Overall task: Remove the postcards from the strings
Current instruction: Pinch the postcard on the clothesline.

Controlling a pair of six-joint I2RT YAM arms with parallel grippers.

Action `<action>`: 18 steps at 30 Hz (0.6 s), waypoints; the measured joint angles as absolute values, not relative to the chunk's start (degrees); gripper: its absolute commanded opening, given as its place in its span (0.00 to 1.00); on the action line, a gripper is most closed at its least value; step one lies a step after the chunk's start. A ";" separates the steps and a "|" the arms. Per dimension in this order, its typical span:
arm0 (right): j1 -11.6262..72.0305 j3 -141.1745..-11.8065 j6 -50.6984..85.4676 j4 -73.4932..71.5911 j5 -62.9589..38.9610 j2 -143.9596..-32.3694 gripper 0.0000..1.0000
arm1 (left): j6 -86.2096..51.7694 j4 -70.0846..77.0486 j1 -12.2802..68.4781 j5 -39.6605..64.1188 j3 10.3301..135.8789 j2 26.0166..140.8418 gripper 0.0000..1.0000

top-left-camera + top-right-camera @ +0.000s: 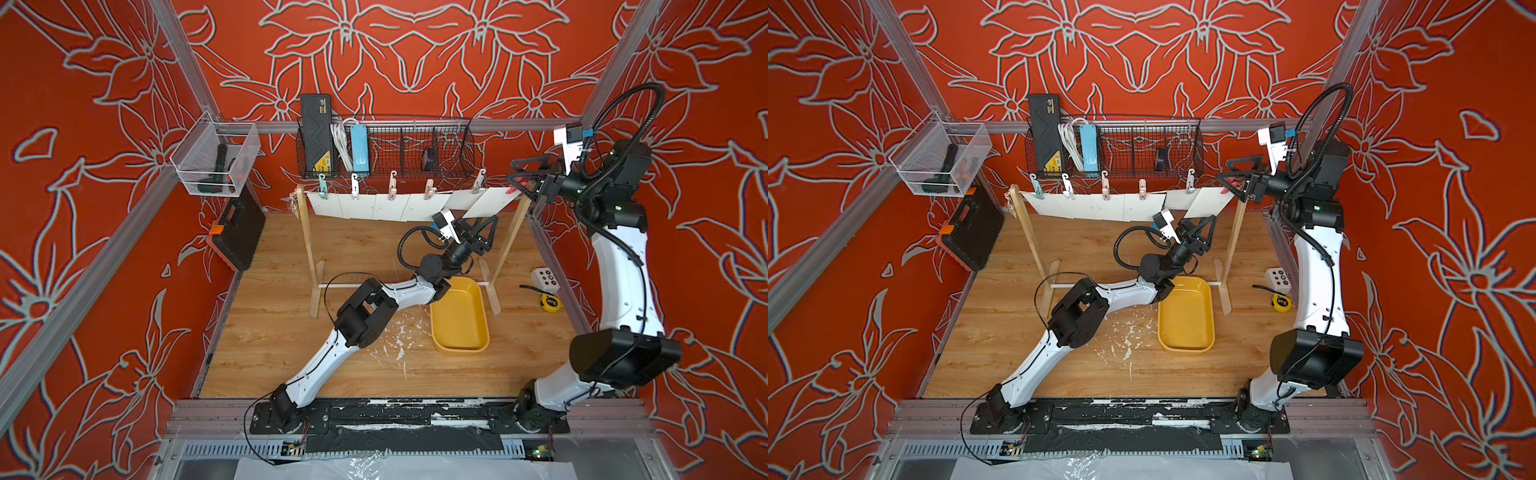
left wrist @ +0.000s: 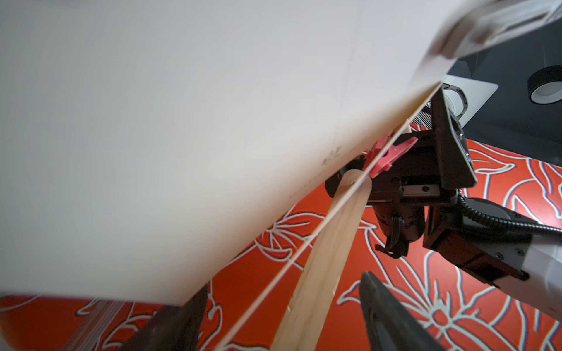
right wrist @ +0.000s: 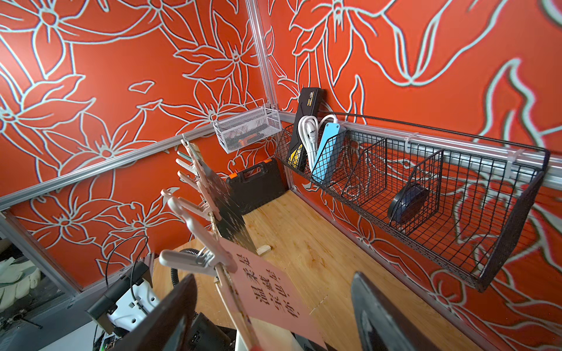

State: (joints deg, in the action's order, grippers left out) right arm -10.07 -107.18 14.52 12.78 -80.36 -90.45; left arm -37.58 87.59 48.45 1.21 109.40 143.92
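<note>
I will back my left gripper off open, as the postcard under the red peg hangs slanted, until the postcard hangs straight, then pinch its lower edge (image 1: 473, 217).
Several white cards (image 1: 361, 205) hang by small pegs from a thin twine between two wooden posts. My left gripper (image 1: 481, 222) is open just below the rightmost card (image 1: 490, 201). In the left wrist view the next card's lower corner (image 2: 170, 285) lies by one finger (image 2: 176, 322), and the rightmost card, seen edge-on, and the right post (image 2: 319, 273) pass between the jaws. My right gripper (image 1: 511, 169) is open at the twine's right end, by the red peg (image 2: 392, 155). In the right wrist view a card with printed characters (image 3: 267, 291) runs between its wide jaws.
A yellow tray (image 1: 440, 332) sits on the wooden floor under the left forearm. A black wire basket (image 1: 415, 174) hangs on the back wall just behind the pegs. A black tool case (image 1: 237, 232) leans at the left. A white button box (image 1: 545, 280) and a tape measure (image 1: 550, 301) lie at the right.
</note>
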 measured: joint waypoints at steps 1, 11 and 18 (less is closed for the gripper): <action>-10.07 -107.15 14.52 12.78 -80.36 -90.45 0.80 | -37.71 88.03 48.53 1.23 108.40 143.90 0.67; -10.07 -106.26 14.37 12.73 -79.64 -89.78 0.79 | -37.32 90.35 50.09 2.85 100.79 142.98 0.60; -10.07 -105.86 14.31 12.58 -79.50 -89.27 0.79 | -37.26 91.31 50.26 1.39 100.77 141.49 0.81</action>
State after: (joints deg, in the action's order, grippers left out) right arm -10.07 -105.86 14.31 12.58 -79.50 -89.27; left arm -37.26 91.31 50.26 1.39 100.77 141.49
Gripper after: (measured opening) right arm 0.793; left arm 0.801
